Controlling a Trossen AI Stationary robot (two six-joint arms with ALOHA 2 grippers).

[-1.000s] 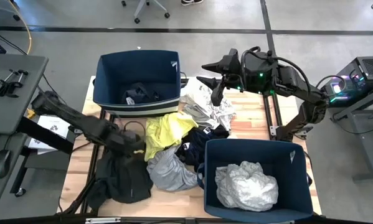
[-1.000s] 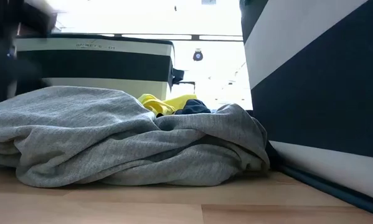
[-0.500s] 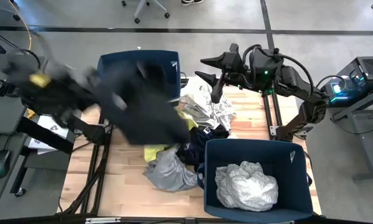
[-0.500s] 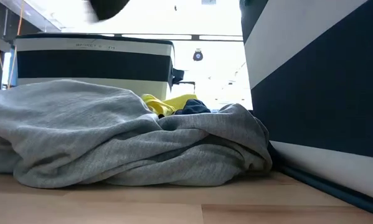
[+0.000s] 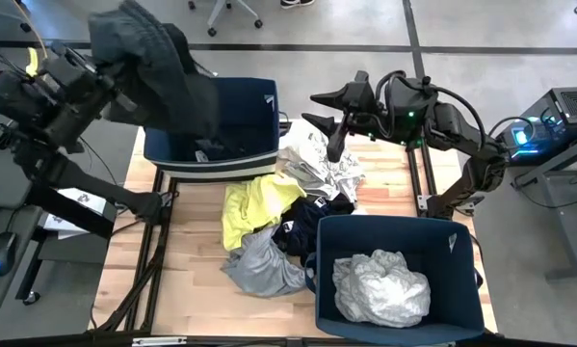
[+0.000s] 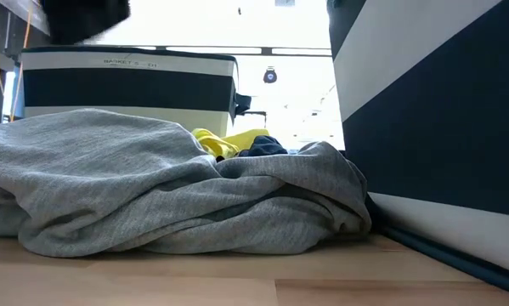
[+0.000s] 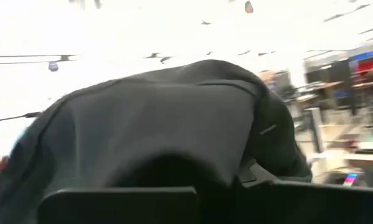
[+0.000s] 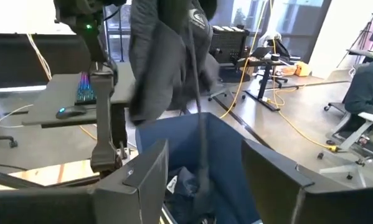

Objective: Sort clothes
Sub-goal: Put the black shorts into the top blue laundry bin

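Observation:
Next, I release the black garment from my left gripper onto the dark garment inside the far navy bin (image 5: 214,141).
My left gripper (image 5: 124,60) is raised high over the table's far left, shut on a black garment (image 5: 163,72) that hangs above the far navy bin (image 5: 172,145). The garment also shows in the right wrist view (image 8: 164,56) and covers the left wrist view (image 7: 167,130). My right gripper (image 5: 327,114) is open and empty, above a white garment with grey print (image 5: 317,164). Yellow (image 5: 254,207), navy (image 5: 307,220) and grey (image 5: 264,268) garments lie heaped mid-table. My left gripper holds the black garment, but the cloth drapes over the fingers and hides the place of contact. The garment hangs slack below the gripper, lifted clear of the table, its lower part (image 5: 192,111) over the far bin. A cord (image 8: 198,149) dangles from it toward the bin.
The far bin holds a dark garment (image 5: 216,146). A second navy bin (image 5: 461,251) at the near right holds a pale grey garment (image 5: 380,289). In the low view the grey garment (image 6: 169,187) fills the foreground beside that bin's wall (image 6: 432,127).
My left gripper has risen from the table's near left and swung toward the far left edge with the black garment. The garment has gone from lying on the table to hanging clear above the far bin.

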